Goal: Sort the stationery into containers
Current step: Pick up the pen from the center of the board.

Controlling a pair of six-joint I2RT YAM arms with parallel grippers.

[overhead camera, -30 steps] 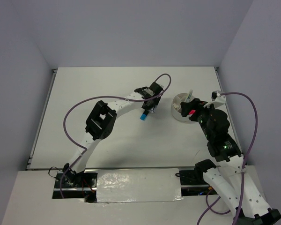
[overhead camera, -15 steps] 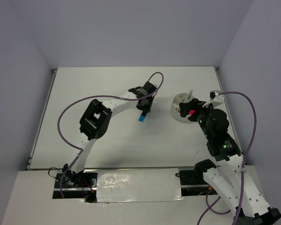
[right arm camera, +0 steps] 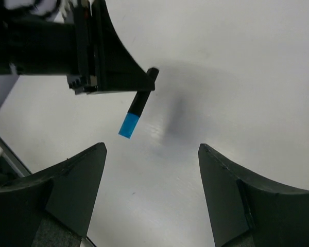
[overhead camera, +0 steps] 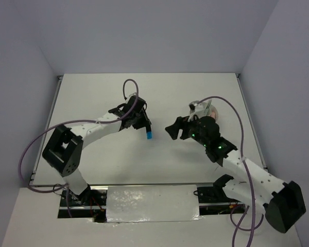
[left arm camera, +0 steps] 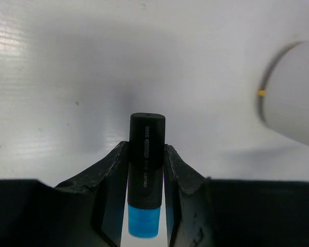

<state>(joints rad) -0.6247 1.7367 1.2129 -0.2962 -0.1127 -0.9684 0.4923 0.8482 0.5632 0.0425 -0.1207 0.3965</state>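
Note:
My left gripper will release the black marker above the white table, between the fingertips of my right gripper [overhead camera: 149, 120].
My left gripper [overhead camera: 142, 125] is shut on the black marker with a blue end [overhead camera: 149, 135] and holds it off the table, left of centre. In the left wrist view the marker [left arm camera: 147, 154] sits upright between the two fingers [left arm camera: 113, 175], blue end toward the camera. My right gripper [overhead camera: 170, 130] stands open just right of the marker and faces it. The right wrist view shows its empty jaws wide apart [right arm camera: 152, 150], with the marker [right arm camera: 137, 103] beyond them. Behind the right arm, the round white tub [overhead camera: 195, 107] is partly hidden, and a thin pen [overhead camera: 210, 105] sticks up from it.
The table is white with raised rails along its left [overhead camera: 45, 135] and right [overhead camera: 251, 128] edges. Purple cables [overhead camera: 38, 141] loop beside both arms. A blurred white rounded shape [left arm camera: 293, 98] fills the right side of the left wrist view.
The left gripper has closed on the marker and carried it left and a little nearer. The right arm has swung from over the tub toward the table's middle, facing the marker.

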